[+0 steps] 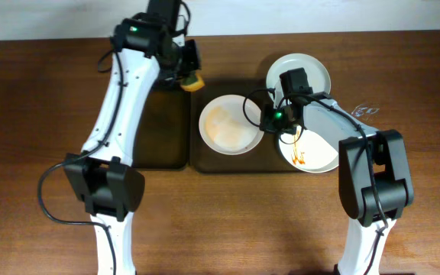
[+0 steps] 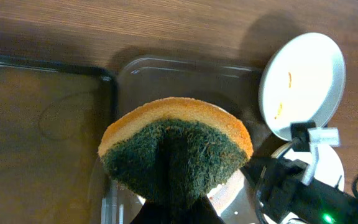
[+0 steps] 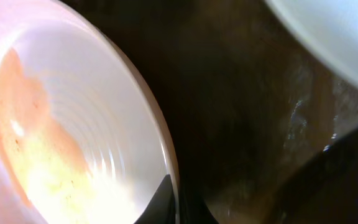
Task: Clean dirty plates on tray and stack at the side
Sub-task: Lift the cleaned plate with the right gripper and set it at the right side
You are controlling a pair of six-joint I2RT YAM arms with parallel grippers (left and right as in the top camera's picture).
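Next, I release the smeared white plate from my right gripper on the wet patch of wooden table (image 1: 370, 110) beside the other plates.
My left gripper (image 1: 186, 70) is shut on a yellow sponge with a green scouring face (image 1: 195, 80), held above the tray's far left corner; the sponge takes up the middle of the left wrist view (image 2: 178, 146). A white plate smeared orange and yellow (image 1: 230, 124) lies on the dark tray (image 1: 205, 163). My right gripper (image 1: 266, 118) pinches this plate's right rim; the right wrist view shows a finger (image 3: 178, 200) on each side of the rim (image 3: 164, 146). A plate with orange sauce streaks (image 1: 315, 151) lies under the right arm. Another white plate (image 1: 312, 67) lies at the back right.
A second dark tray (image 1: 163, 130) lies left of the first, under the left arm. The back right plate carries small orange specks in the left wrist view (image 2: 303, 81). Bare wooden table lies in front of and beside both trays.
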